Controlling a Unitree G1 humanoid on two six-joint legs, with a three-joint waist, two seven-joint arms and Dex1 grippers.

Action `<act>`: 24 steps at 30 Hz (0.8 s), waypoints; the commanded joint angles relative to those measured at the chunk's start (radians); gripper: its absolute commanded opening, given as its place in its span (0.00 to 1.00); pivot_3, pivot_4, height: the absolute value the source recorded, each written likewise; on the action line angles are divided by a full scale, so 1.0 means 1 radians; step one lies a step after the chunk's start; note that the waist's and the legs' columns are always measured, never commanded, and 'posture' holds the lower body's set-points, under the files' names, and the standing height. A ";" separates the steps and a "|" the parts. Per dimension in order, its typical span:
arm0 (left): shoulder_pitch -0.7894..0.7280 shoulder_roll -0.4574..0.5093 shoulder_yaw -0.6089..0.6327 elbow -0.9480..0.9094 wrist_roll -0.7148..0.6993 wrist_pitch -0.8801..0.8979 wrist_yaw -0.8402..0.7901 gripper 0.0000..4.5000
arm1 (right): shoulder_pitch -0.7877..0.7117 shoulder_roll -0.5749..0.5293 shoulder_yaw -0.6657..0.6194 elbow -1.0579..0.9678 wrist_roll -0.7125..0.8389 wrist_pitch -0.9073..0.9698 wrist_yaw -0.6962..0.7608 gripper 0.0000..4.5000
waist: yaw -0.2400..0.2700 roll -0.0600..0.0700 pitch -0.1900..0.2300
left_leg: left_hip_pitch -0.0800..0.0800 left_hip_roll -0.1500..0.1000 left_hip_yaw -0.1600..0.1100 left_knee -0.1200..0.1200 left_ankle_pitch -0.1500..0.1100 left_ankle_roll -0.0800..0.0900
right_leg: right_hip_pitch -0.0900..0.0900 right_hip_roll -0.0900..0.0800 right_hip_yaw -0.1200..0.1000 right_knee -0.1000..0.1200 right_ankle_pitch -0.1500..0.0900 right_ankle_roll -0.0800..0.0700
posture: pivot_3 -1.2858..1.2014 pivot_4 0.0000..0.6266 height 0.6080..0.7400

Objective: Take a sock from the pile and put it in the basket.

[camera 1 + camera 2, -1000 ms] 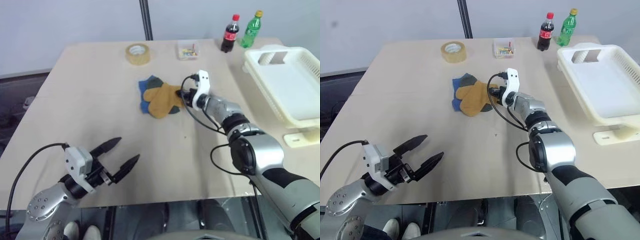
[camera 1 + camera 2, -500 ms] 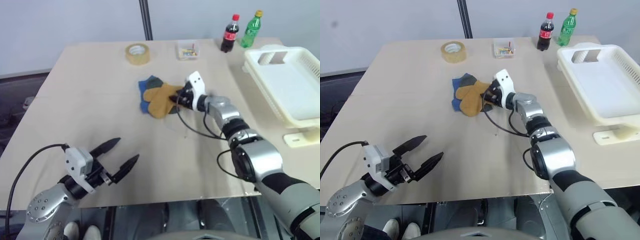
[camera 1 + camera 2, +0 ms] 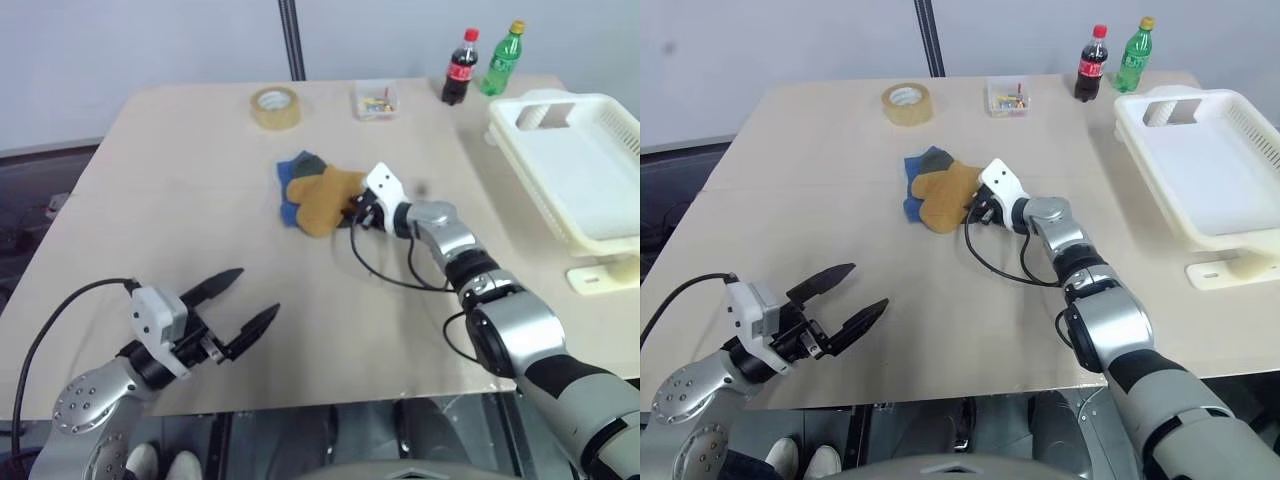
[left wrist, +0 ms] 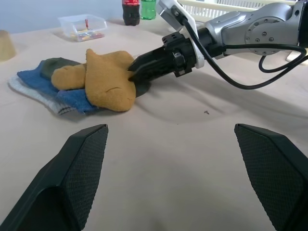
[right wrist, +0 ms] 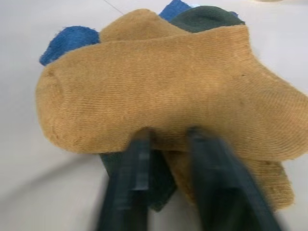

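My right gripper has the mustard-yellow sock, still on top of the pile. I should let it go on the bare tabletop point(image 3: 407, 273), in the space between the pile and the front edge.
The pile point(image 3: 305, 185) of blue, dark green and mustard-yellow socks lies at mid-table. The mustard-yellow sock point(image 3: 322, 198) is on top, its toe toward me. My right gripper point(image 3: 352, 210) reaches in from the right, and its black fingers point(image 4: 144, 65) pinch the sock's right edge low on the table. In the right wrist view both fingertips point(image 5: 139, 144) press into that edge, with yellow knit between them. My left gripper point(image 3: 259, 292) hovers open near the front left, nothing in it. The white slotted basket point(image 3: 1210, 170) stands empty at the far right.
A tape roll point(image 3: 275, 106), a small clear box point(image 3: 376, 100), a cola bottle point(image 3: 460, 68) and a green bottle point(image 3: 503, 60) line the table's far edge. A white plastic piece point(image 3: 600, 275) lies at the right edge below the basket. Bare tabletop separates the pile from my left gripper.
My right wrist has rolled, and its fingers have opened and shut again on the yellow sock's right edge. The pile and my left gripper stay put.
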 commanded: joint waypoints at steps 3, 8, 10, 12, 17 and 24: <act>0.001 0.005 0.003 -0.007 0.000 -0.010 -0.005 1.00 | -0.001 -0.004 -0.013 -0.053 0.014 -0.019 -0.003 0.01 | 0.000 0.000 0.000 | 0.000 0.000 0.000 0.000 0.000 0.000 | 0.000 0.000 0.000 0.000 0.000 0.000 | 0.52 0.24 0.99; -0.006 0.004 0.001 -0.001 0.000 -0.010 -0.006 1.00 | 0.010 -0.008 -0.012 -0.074 0.014 -0.013 -0.001 0.01 | 0.000 0.000 0.000 | 0.000 0.000 0.000 0.000 0.000 0.000 | 0.000 0.000 0.000 0.000 0.000 0.000 | 0.52 0.24 0.99; -0.006 0.001 -0.004 0.004 0.004 -0.015 -0.009 1.00 | 0.018 -0.014 -0.010 -0.090 0.012 -0.012 -0.002 0.01 | 0.000 0.000 0.000 | 0.000 0.000 0.000 0.000 0.000 0.000 | 0.000 0.000 0.000 0.000 0.000 0.000 | 0.52 0.24 0.99; -0.007 0.000 -0.006 0.006 0.006 -0.017 -0.011 1.00 | 0.027 -0.021 -0.010 -0.121 0.015 -0.001 0.004 0.01 | 0.000 0.000 0.000 | 0.000 0.000 0.000 0.000 0.000 0.000 | 0.000 0.000 0.000 0.000 0.000 0.000 | 0.52 0.24 0.99; -0.011 -0.002 -0.009 0.003 0.008 -0.016 -0.011 1.00 | 0.079 -0.047 -0.003 -0.281 0.027 0.100 0.017 0.01 | 0.001 0.000 0.000 | 0.000 0.000 0.000 0.000 0.000 0.000 | 0.000 0.000 0.000 0.000 0.000 0.000 | 0.52 0.24 0.99; 0.006 -0.005 -0.014 -0.011 0.001 -0.017 -0.019 1.00 | 0.401 -0.124 0.020 -0.976 0.052 0.610 -0.024 0.01 | 0.010 0.000 0.000 | -0.002 0.000 -0.001 -0.001 -0.001 0.002 | -0.001 -0.002 -0.001 -0.002 0.000 0.000 | 0.52 0.24 0.99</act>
